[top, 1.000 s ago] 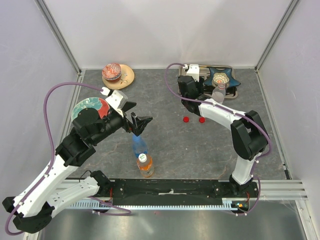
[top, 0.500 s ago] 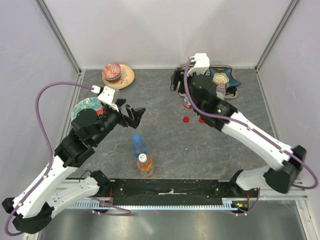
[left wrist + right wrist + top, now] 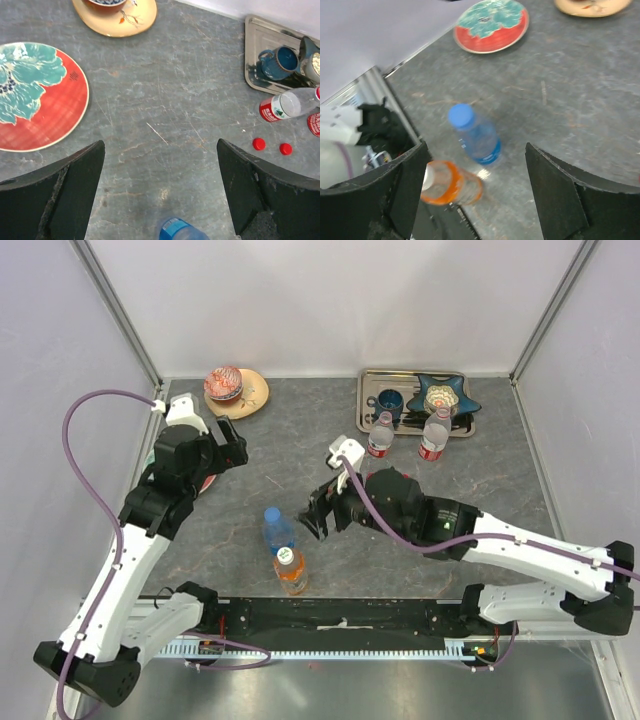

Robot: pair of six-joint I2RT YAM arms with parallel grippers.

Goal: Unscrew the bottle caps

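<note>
The robot's right gripper will close on the white-capped top (image 3: 286, 556) (image 3: 428, 177) of the orange-banded bottle, beside the blue-tinted bottle.
A blue-tinted bottle (image 3: 278, 530) with a blue cap (image 3: 461, 116) stands at the front middle. Next to it is an orange-liquid bottle (image 3: 290, 568) with a white cap (image 3: 431, 177). Two clear red-label bottles (image 3: 380, 435) (image 3: 433, 437) stand by the tray. Two red caps (image 3: 258, 144) (image 3: 285, 148) lie loose on the table; the right arm hides them in the top view. My right gripper (image 3: 312, 515) is open and empty, just right of the blue bottle (image 3: 476, 134). My left gripper (image 3: 232, 447) is open and empty, back over the left side.
A red and teal plate (image 3: 35, 95) lies at the left under my left arm. A yellow saucer with a patterned bowl (image 3: 236, 390) is at the back left. A metal tray (image 3: 365, 400) at the back right holds a blue cup (image 3: 389, 401) and a star-shaped dish (image 3: 445, 395).
My left gripper moved down, left and slightly back, away from the blue bottle. My right arm swung from the tray at the back down to the middle, beside the blue bottle.
</note>
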